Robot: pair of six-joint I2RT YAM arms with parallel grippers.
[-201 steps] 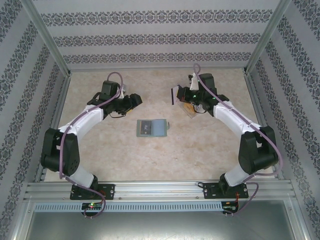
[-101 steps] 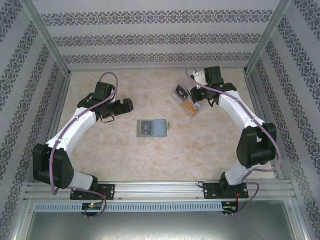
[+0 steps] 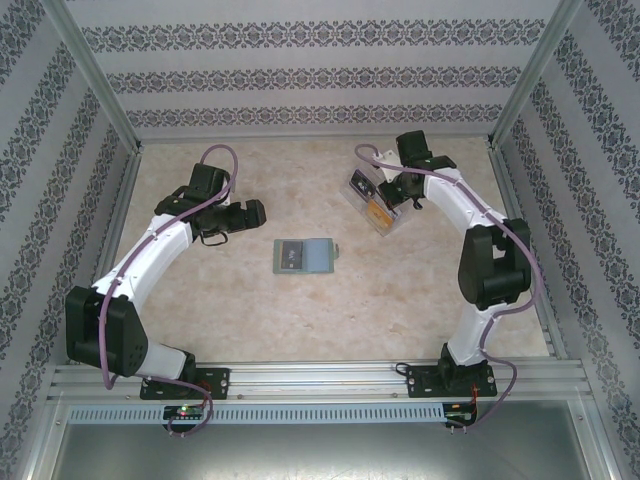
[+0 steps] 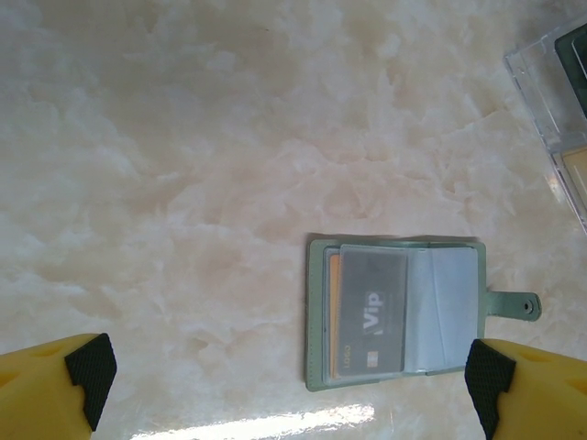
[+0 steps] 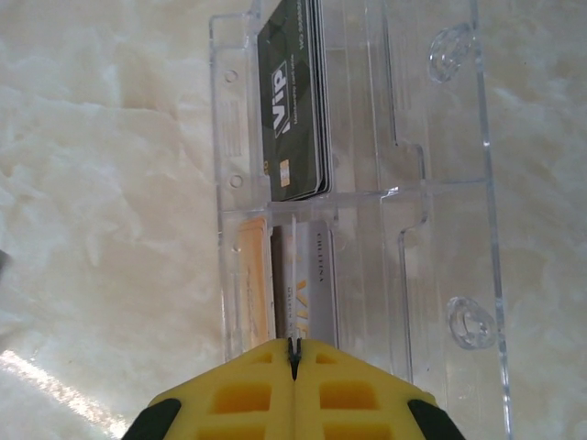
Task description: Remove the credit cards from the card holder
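Note:
The robot's right gripper will release the pale credit card between the orange card and the silver card (image 3: 385, 209) (image 5: 286, 307) in the clear box.
The grey-green card holder (image 4: 394, 312) lies open and flat on the table, also seen mid-table from above (image 3: 303, 256). A dark "Vip" credit card (image 4: 371, 316) sits in its clear sleeve, with an orange card edge (image 4: 334, 312) behind it. My left gripper (image 4: 289, 367) hovers above it, open, its black pads (image 4: 92, 365) wide apart; the holder's left edge lies between them. My right gripper (image 5: 293, 348) is shut on a pale credit card (image 5: 293, 275), seen edge-on, over the clear plastic box (image 5: 440, 183).
The clear box (image 3: 378, 205) stands at the back right and holds dark cards (image 5: 293, 101), a silver card (image 5: 316, 275) and an orange one (image 5: 252, 275). Its corner (image 4: 559, 110) shows in the left wrist view. Patterned walls enclose the table.
The right arm has swung its elbow in and brought its gripper, with the card, over the clear box. The left arm drew back to the left, then stayed still.

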